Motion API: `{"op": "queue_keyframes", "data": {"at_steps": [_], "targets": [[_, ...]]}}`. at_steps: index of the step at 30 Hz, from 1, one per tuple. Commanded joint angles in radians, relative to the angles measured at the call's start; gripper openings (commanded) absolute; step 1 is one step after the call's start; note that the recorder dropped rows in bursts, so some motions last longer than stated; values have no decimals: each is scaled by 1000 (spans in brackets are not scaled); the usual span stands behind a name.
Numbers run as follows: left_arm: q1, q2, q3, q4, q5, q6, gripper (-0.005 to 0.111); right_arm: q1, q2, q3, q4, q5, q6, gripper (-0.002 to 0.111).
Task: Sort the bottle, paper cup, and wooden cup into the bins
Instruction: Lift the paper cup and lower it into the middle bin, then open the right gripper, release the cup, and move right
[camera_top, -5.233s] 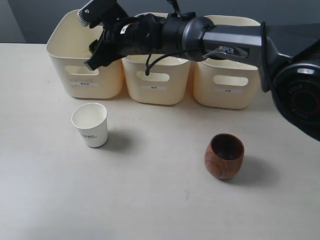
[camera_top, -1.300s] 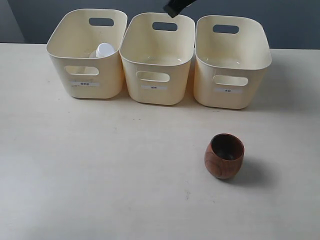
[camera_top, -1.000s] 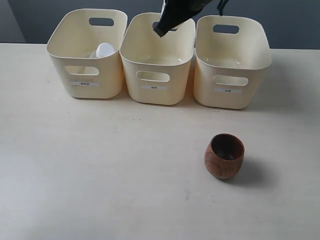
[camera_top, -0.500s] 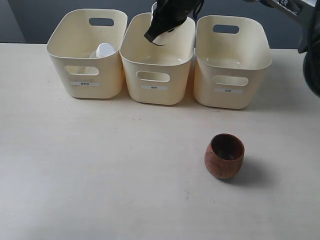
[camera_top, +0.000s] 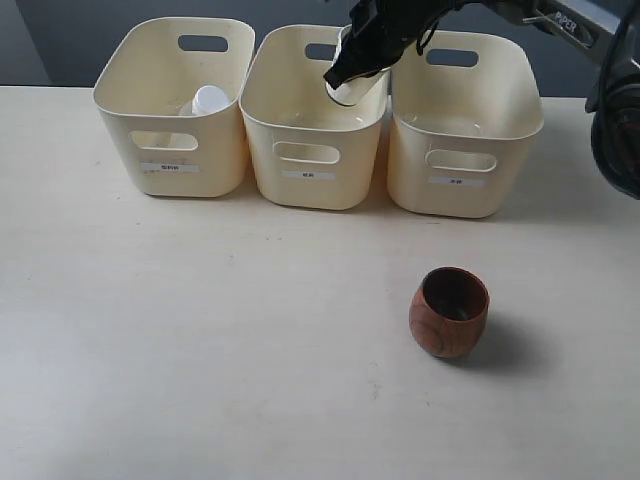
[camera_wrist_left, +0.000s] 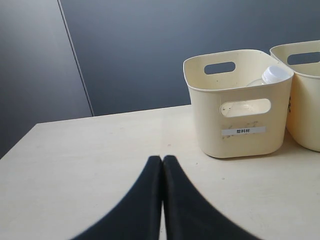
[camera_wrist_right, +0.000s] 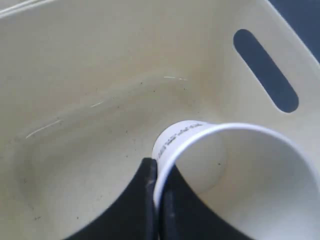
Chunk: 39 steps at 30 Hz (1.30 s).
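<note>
The robot's right gripper should release the white paper cup inside the middle bin (camera_top: 305, 156) (camera_wrist_right: 62, 167), just behind that bin's front handle hole.
My right gripper (camera_top: 345, 82) is shut on the rim of the white paper cup (camera_top: 348, 90), holding it tilted over the middle bin (camera_top: 312, 165). In the right wrist view the paper cup (camera_wrist_right: 235, 165) hangs above that bin's floor (camera_wrist_right: 75, 130), its wall pinched between the right gripper (camera_wrist_right: 157, 175) fingers. The bottle (camera_top: 208, 100) lies inside the left bin (camera_top: 170, 160), white cap showing. On the table, in front of the right bin (camera_top: 460, 170), the wooden cup (camera_top: 449, 311) stands upright. My left gripper (camera_wrist_left: 162, 161) is shut and empty, low over the table, with the left bin (camera_wrist_left: 240, 125) and bottle (camera_wrist_left: 274, 75) beyond it.
The three bins stand in a row at the back of the beige table (camera_top: 200, 350). My right arm (camera_top: 560, 15) reaches in from the upper right. A dark wall (camera_wrist_left: 150, 45) rises behind the table.
The paper cup has left the table and is now in my right gripper. The arm came down from above and then shifted right over the middle bin. The bottle now lies in the left bin.
</note>
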Motion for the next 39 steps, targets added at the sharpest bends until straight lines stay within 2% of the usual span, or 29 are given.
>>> {"op": "queue_keyframes", "data": {"at_steps": [1,14,32,34,36,38,39], "targets": [[0,-5,2,0,-7,-1,0,0,35,-48,-1,54,-33,-1],[0,-5,2,0,-7,-1,0,7,63,-68,22,172,-127,-1],[0,-5,2,0,-7,-1,0,58,63,-68,4,261,-145,0],[0,-5,2,0,-7,-1,0,60,63,-68,7,275,-145,10],[0,-5,2,0,-7,-1,0,60,63,-68,3,282,-145,27],[0,-5,2,0,-7,-1,0,60,63,-68,3,280,-145,35],[0,-5,2,0,-7,-1,0,60,63,-68,10,278,-145,35]]}}
